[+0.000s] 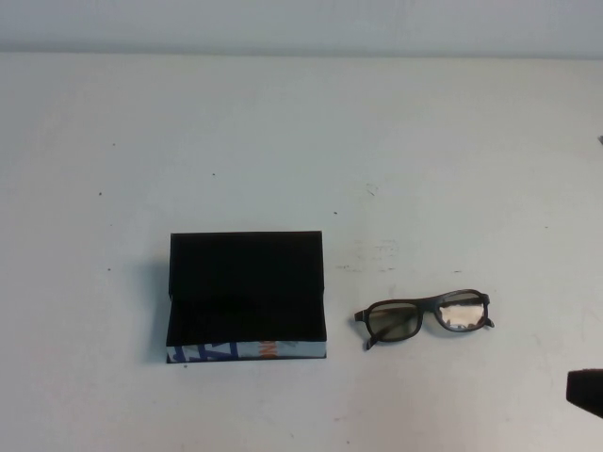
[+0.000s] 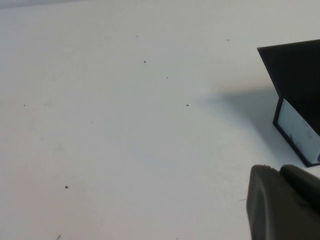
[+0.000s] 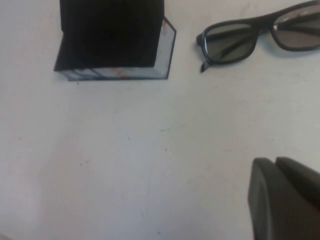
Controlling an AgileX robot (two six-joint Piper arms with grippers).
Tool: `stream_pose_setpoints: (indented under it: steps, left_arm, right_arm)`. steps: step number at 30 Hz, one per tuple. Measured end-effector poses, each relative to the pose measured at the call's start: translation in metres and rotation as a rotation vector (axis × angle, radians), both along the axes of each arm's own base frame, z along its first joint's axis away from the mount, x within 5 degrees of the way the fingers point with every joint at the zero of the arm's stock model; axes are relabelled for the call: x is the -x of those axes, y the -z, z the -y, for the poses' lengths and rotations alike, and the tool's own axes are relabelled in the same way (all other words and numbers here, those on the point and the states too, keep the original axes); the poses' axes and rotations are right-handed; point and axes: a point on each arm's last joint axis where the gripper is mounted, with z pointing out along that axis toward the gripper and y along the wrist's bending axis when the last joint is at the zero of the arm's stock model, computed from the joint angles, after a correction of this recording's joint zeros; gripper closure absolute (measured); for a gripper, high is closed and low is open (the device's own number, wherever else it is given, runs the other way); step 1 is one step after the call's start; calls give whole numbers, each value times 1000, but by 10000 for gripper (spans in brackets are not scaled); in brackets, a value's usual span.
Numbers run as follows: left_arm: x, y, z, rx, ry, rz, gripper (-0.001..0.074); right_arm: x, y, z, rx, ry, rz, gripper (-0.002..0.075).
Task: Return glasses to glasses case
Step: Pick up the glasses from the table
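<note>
Next, my right gripper goes to the bridge of the glasses (image 1: pixel 430 304) (image 3: pixel 263 23), between their lenses, and closes there.
The glasses case (image 1: pixel 247 297) stands open on the white table, left of centre, its black flap lid raised and its printed white front edge facing me. The dark-framed glasses (image 1: pixel 425 317) lie on the table to the right of the case, apart from it, arms folded. My right gripper (image 1: pixel 585 391) shows only as a dark tip at the lower right edge, near the glasses and clear of them. In the right wrist view its fingers (image 3: pixel 274 161) are together and empty, with the case (image 3: pixel 112 40) and glasses (image 3: pixel 260 37) ahead. My left gripper (image 2: pixel 277 170) is shut and empty, away from the case and out of the high view.
The white table (image 1: pixel 301 141) carries only small dark specks. The back edge of the table runs across the top of the high view.
</note>
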Motion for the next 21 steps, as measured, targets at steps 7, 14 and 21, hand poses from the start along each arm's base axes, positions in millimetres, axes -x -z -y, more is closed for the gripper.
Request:
stream_pose_setpoints:
  steps: [7,14,21]
  left_arm:
    - [0,0,0,0,0,-1,734]
    - [0,0,0,0,0,-1,734]
    - [0,0,0,0,-1,-1,734]
  right_arm:
    - [-49,3,-8,137,-168,-80,740]
    - [-97,-2,-39,389,-418,-67,740]
    - [-133,17,-86,589,-810,43,740]
